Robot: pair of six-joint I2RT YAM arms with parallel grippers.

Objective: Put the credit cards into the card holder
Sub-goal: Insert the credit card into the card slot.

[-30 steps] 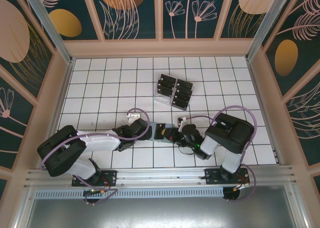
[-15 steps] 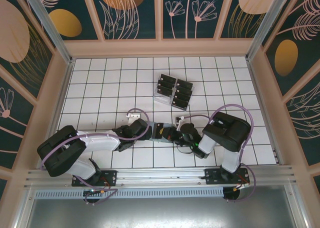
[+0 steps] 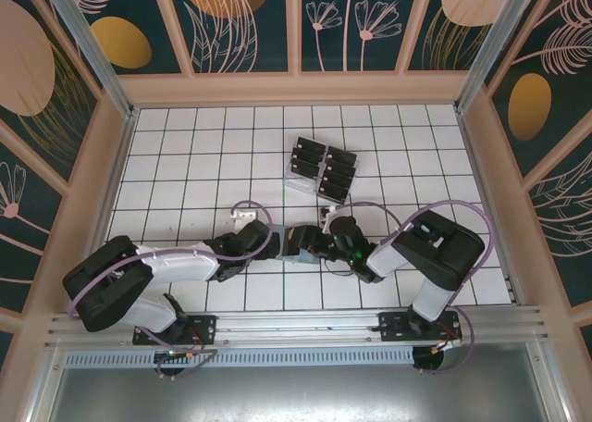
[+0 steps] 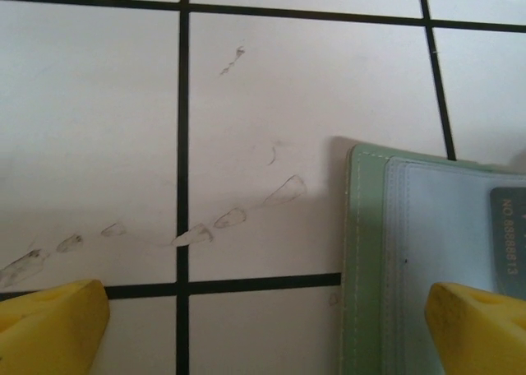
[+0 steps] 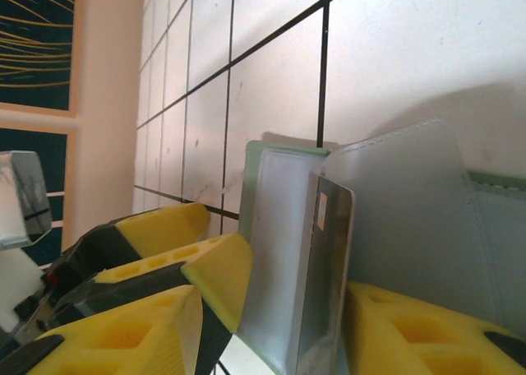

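Observation:
The credit card is tilted in the card holder against the right gripper's finger, so the robot should open that gripper, lay the card flat and take its free edge [image 5: 348, 235].
The grey-green card holder [image 3: 294, 242] lies on the tiles between my two grippers, its pale inner sleeve [image 5: 275, 252] lifted open. One dark credit card [image 5: 327, 268] with a small pale mark stands on edge in the holder's pocket, leaning against my right gripper's right-hand finger [image 5: 411, 330]. The right gripper [image 5: 275, 309] has its jaws partly apart, with sleeve and card between them. My left gripper [image 4: 263, 330] is wide open over the holder's [image 4: 386, 260] left edge, its right fingertip [image 4: 481, 330] on the sleeve beside the card's printed end [image 4: 509, 243].
A clear slotted rack [image 3: 321, 167] with several black cards stands a few tiles behind the grippers. The left arm's yellow fingers [image 5: 215, 268] crowd close to the right gripper's left finger. Peach-framed dark teal walls ring the tiled floor.
The right gripper has pushed left toward the holder while its elbow swung out to the right. The left gripper has stayed at the holder's left end.

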